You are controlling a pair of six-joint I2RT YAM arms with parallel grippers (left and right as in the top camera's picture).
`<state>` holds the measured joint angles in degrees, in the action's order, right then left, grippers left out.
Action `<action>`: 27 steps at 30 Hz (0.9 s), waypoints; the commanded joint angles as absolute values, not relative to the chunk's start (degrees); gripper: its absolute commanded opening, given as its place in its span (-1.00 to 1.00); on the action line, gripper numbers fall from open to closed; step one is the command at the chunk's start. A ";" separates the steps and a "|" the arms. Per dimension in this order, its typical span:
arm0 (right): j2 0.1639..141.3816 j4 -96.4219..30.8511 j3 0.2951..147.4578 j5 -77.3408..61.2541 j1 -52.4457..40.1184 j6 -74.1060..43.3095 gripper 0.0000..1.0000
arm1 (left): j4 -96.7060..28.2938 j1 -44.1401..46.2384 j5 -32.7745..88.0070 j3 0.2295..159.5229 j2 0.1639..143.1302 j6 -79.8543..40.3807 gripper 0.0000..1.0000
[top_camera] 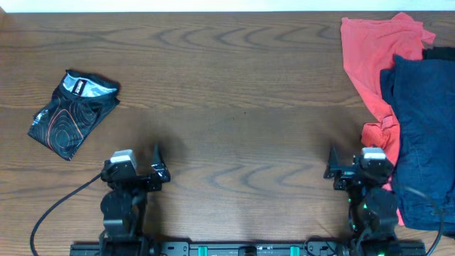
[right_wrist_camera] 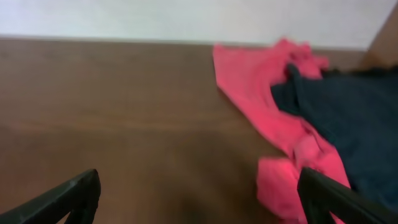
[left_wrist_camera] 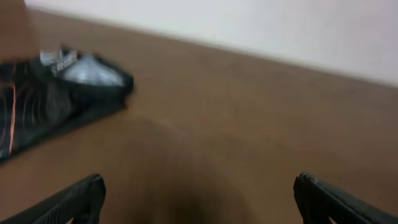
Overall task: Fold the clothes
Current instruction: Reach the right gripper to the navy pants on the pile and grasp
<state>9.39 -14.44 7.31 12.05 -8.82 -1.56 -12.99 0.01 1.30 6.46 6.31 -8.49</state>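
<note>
Next, I move my right gripper to the middle of the navy garment's edge (top_camera: 400,158) along the red garment and close it there.
A folded black garment with orange line print (top_camera: 71,114) lies at the left of the table; it also shows in the left wrist view (left_wrist_camera: 53,99). A red garment (top_camera: 373,64) lies crumpled at the right, partly under a dark navy garment (top_camera: 423,135); both show in the right wrist view, red (right_wrist_camera: 261,99) and navy (right_wrist_camera: 348,118). My left gripper (top_camera: 158,165) is open and empty near the front edge, right of the black garment; its fingers show in the left wrist view (left_wrist_camera: 199,199). My right gripper (top_camera: 331,165) is open and empty, just left of the red garment's lower end (right_wrist_camera: 198,196).
The wooden table (top_camera: 234,107) spans the view, with a white wall behind (left_wrist_camera: 280,31). Cables run from the grippers outward and back towards the front edge (top_camera: 50,213). The navy garment reaches to the table's right edge.
</note>
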 commanded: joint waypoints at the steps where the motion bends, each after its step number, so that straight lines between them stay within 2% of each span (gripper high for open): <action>1: 15.49 -17.12 13.89 14.15 -7.77 -3.16 0.99 | -15.70 -0.32 1.10 13.34 11.49 -7.53 0.96; 11: 44.36 -35.46 35.62 14.17 -4.69 -2.22 0.98 | -33.87 -0.32 3.73 35.40 34.79 -8.47 0.95; 17: 55.51 -37.71 43.20 8.19 -4.56 -2.70 0.99 | -39.20 -0.32 10.63 42.17 43.20 -8.47 0.96; 19: 56.77 -37.47 43.31 11.88 -4.49 -2.74 0.99 | -39.05 -0.32 11.57 42.24 43.77 -8.95 0.96; 23: 59.18 -37.30 43.29 27.90 -2.00 -6.98 0.98 | -39.05 -0.32 11.57 42.24 43.72 -9.08 0.96; 27: 62.19 -36.97 43.29 30.37 3.81 -9.47 0.94 | -39.29 -0.32 11.57 42.24 43.72 -9.08 0.95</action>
<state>60.34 -37.19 42.17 23.07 -0.01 -5.72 -39.07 0.01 10.59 40.95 43.88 -8.95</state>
